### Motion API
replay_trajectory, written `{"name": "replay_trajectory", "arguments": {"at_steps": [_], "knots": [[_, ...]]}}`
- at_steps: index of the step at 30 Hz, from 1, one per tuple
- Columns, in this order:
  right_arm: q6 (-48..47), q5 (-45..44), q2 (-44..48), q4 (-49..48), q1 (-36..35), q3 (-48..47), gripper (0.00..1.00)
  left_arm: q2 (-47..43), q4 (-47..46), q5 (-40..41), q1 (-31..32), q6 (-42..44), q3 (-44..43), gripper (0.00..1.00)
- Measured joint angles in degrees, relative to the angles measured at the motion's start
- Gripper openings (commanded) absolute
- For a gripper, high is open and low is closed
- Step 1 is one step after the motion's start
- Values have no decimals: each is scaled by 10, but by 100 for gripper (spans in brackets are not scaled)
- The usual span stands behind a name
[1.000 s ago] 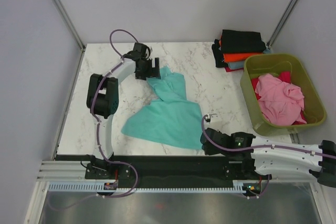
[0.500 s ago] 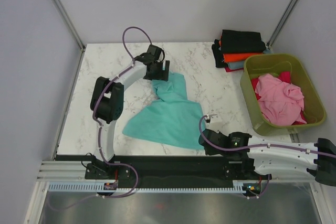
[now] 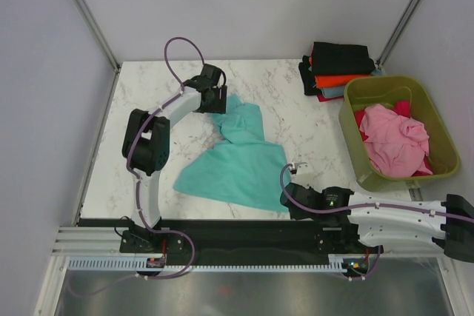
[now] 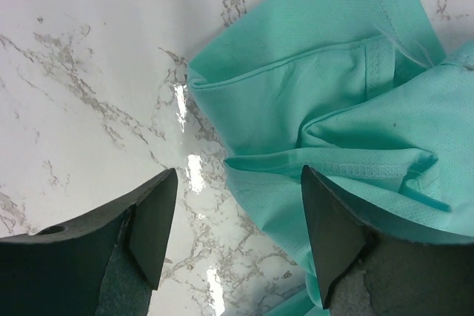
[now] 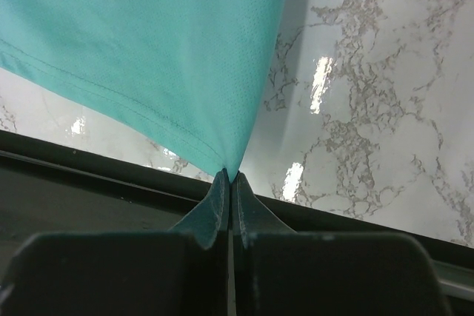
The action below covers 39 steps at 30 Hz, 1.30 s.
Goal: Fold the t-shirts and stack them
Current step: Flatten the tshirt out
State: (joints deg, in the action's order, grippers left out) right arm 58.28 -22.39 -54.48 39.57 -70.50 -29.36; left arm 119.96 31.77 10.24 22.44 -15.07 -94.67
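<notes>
The teal t-shirt's far end lies bunched, so my left gripper needs to pinch the t-shirt's folded edge (image 4: 241, 170) and lift together with my right gripper to stretch the t-shirt before folding.
A teal t-shirt (image 3: 237, 160) lies crumpled and stretched across the middle of the marble table. Its bunched far end, with a sleeve and hem folds (image 4: 326, 86), lies under my left gripper (image 3: 216, 101). That gripper (image 4: 241, 234) is open just above the table. The cloth's edge reaches in between the fingers from the right and the right finger (image 4: 329, 234) overlaps it; nothing is pinched. My right gripper (image 3: 287, 199) is at the table's near edge, shut on the shirt's near corner (image 5: 230, 172), and the cloth (image 5: 148, 35) spreads loosely from its tips over the table.
Folded black, orange and red shirts are stacked (image 3: 337, 68) at the back right corner. Beside them stands an olive-green tub (image 3: 438, 135) holding a pink shirt (image 3: 396, 138) over a red one. Grey walls enclose the table; a black rail runs along its near edge.
My left gripper swung a little right, then back left over the shirt's far end, and its jaws have narrowed somewhat. The right gripper has kept its hold on the near corner.
</notes>
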Motion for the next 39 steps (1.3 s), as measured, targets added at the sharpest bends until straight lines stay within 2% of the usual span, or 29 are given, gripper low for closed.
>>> {"name": "replay_trajectory", "arguments": {"at_steps": [5,7,8,10,12,13,17,20,22,23,25,26,28,29,31,32,34,39], "knots": [[0,0,-15,-6,0,0,0,0,-2,-15,2,-1,0,62],[0,0,-16,-8,0,1,0,0,-2,-24,2,-3,1,51],[0,0,-16,-10,0,2,0,0,-2,-30,2,-4,2,40],[0,0,-14,-12,0,5,0,0,-4,-37,2,-9,4,30],[0,0,-11,-13,0,10,0,0,-5,-44,2,-10,6,28],[0,0,-11,-13,0,11,0,0,-6,-45,2,-10,7,28],[0,0,-11,-14,0,13,0,0,-7,-47,2,-12,10,71],[0,0,-11,-14,0,13,0,-2,-11,-42,2,-18,24,78],[0,0,-11,-14,0,14,0,-7,-10,-38,1,-19,39,78],[0,0,-10,-15,0,15,0,-10,-10,-35,1,-19,46,70],[0,0,-10,-14,0,17,0,-13,-10,-33,-2,-23,52,63],[0,0,-10,-14,0,18,0,-14,-12,-33,-3,-25,53,54],[0,0,-10,-14,0,18,0,-15,-21,-36,-7,-31,57,48],[0,0,-9,-14,0,18,0,-15,-26,-40,-9,-32,60,40],[0,0,-8,-14,0,20,0,-15,-36,-47,-11,-36,66,33],[0,0,-7,-14,0,21,0,-15,-38,-50,-12,-38,68,21],[1,0,-5,-14,0,24,0,-15,-42,-58,-14,-43,70,4],[1,-2,-5,-14,0,26,0,-25,-49,-63,-15,-48,73,2]]}}
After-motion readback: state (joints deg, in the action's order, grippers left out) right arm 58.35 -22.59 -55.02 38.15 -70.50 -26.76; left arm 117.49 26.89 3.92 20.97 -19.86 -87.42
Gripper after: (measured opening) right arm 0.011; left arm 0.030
